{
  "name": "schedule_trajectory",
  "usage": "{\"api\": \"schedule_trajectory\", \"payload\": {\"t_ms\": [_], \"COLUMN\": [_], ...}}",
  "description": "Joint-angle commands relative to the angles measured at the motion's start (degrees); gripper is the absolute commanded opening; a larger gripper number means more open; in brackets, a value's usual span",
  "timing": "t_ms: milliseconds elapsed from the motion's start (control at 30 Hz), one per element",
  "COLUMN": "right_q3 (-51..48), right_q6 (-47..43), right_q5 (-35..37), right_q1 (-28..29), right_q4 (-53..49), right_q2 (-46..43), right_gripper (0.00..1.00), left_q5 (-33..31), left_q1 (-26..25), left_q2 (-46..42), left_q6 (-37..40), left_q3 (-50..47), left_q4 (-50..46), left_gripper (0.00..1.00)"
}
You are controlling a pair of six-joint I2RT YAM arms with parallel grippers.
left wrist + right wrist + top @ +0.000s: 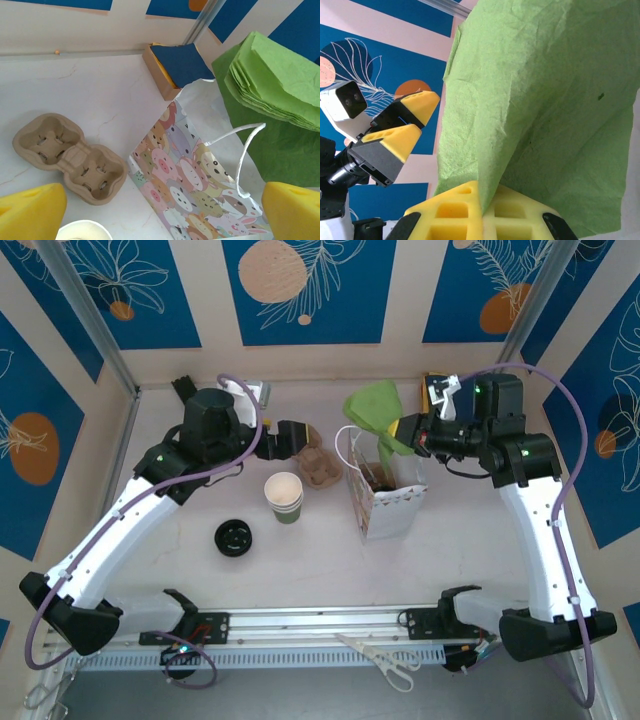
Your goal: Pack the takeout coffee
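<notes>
The robot's right gripper should release the green tissue paper, now held above the bag's mouth, inside the animal-print white bag (379, 470), over the dark thing in the bag's opening.
The takeout coffee is hidden; something dark shows in the mouth of the animal-print white bag (388, 502) (200, 190), and I cannot tell what it is. My right gripper (410, 430) (483, 200) is shut on a stack of green paper (375, 410) (540, 100) (272, 95) napkins, held above the bag's mouth. My left gripper (290, 440) (160, 220) hangs open left of the bag, nothing between its yellow fingers (30, 212). Below it stands a stack of lidless green cups (284, 497) (82, 231), cream inside.
A brown pulp cup carrier (320, 467) (70, 157) lies between the left gripper and the bag. A lone black lid (233, 537) rests front left. A brown box with blue paper (172, 70) sits behind the bag. Scissors (385, 660) lie on the front rail.
</notes>
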Motion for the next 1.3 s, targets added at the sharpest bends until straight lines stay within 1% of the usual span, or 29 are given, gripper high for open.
{"api": "schedule_trajectory", "payload": {"t_ms": [0,167,633,867,1133,1267], "right_q3": [-1.5,-3.1,-7.5,-8.4,-8.0,-6.2], "right_q6": [-2.6,-5.3,-10.7,-14.0,-15.3,-16.4], "right_q5": [-6.3,-8.8,-9.3,-6.0,-3.8,-1.2], "right_q1": [-1.7,-3.5,-6.4,-7.1,-7.2,-7.1], "right_q4": [-2.5,-4.7,-10.1,-12.5,-13.4,-14.8], "right_q2": [-0.5,-0.6,-3.3,-3.1,-2.0,-1.5], "right_gripper": [0.0,0.0,0.0,0.0,0.0,0.0], "left_q5": [-0.4,-0.9,-0.7,-0.5,-0.8,-1.0], "left_q1": [0.6,0.5,0.5,0.4,0.3,0.3], "left_q2": [-1.4,-1.4,-0.3,-0.2,-0.5,-0.6], "left_q6": [-0.7,-0.6,-1.2,-1.3,-0.8,-0.5], "left_q3": [-0.6,-0.4,0.1,-0.1,-0.1,0.0], "left_q4": [0.4,0.1,0.4,0.6,0.3,0.0], "left_gripper": [1.0,1.0,1.0,1.0,1.0,1.0]}}
